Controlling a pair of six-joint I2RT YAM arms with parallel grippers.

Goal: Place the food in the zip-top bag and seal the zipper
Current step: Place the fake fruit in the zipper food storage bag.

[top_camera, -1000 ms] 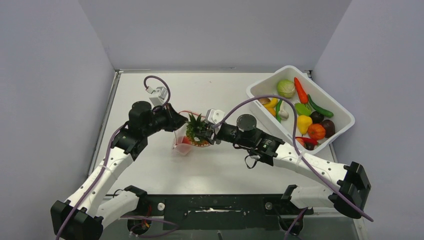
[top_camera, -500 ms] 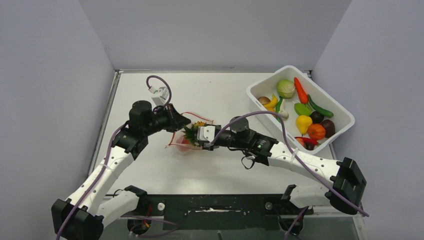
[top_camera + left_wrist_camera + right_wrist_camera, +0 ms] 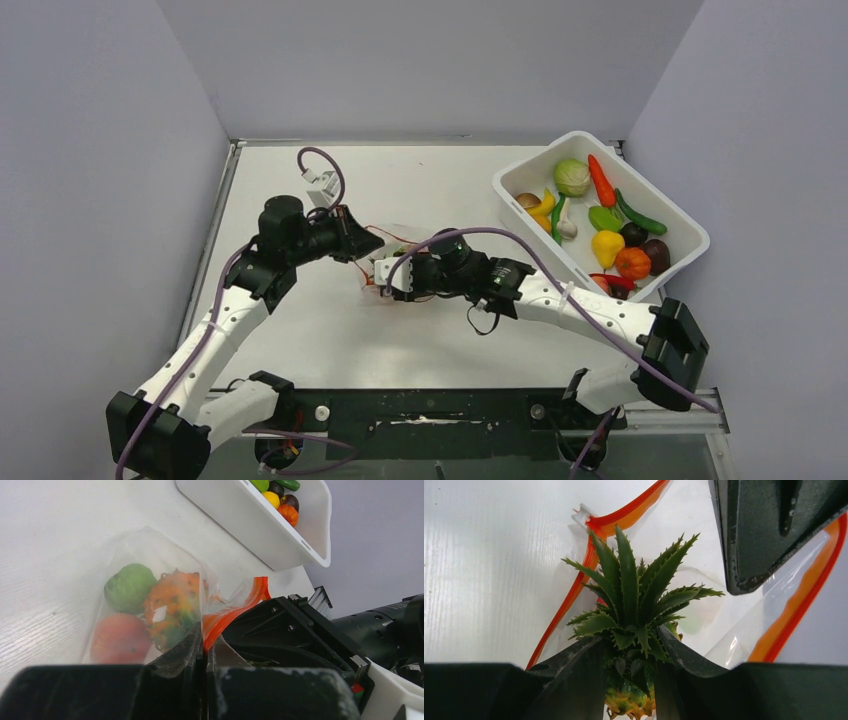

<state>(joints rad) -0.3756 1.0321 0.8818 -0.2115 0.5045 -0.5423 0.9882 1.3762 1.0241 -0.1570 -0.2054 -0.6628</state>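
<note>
Next, my right gripper opens, regrips the pineapple's green top and pushes the pineapple farther into the bag [image 3: 696, 612], as that top sticks out over the bag's red-orange zipper.
The clear zip-top bag [image 3: 165, 560] lies on the table and holds a green ball [image 3: 129, 586], an orange bumpy fruit [image 3: 172, 600] and a peach [image 3: 119, 639]. My left gripper [image 3: 205, 650] is shut on the bag's red-orange zipper strip [image 3: 235, 611] and holds that edge up. My right gripper [image 3: 631, 680] is shut on a toy pineapple [image 3: 634, 605], its green crown pointing into the open bag mouth between the two zipper strips [image 3: 569, 600]. In the top view both grippers, left [image 3: 360, 243] and right [image 3: 390, 285], meet at the bag [image 3: 375, 288]. The pineapple is mostly hidden there.
A white tub [image 3: 512, 190] at the back right holds several more toy fruits and vegetables, among them a red carrot [image 3: 601, 181]. It also shows in the left wrist view [image 3: 250, 522]. The left gripper's finger [image 3: 764, 530] hangs close above the bag mouth.
My right arm has moved left and down, carrying the pineapple from above the bag into its mouth. My left gripper has kept its hold on the zipper edge.
</note>
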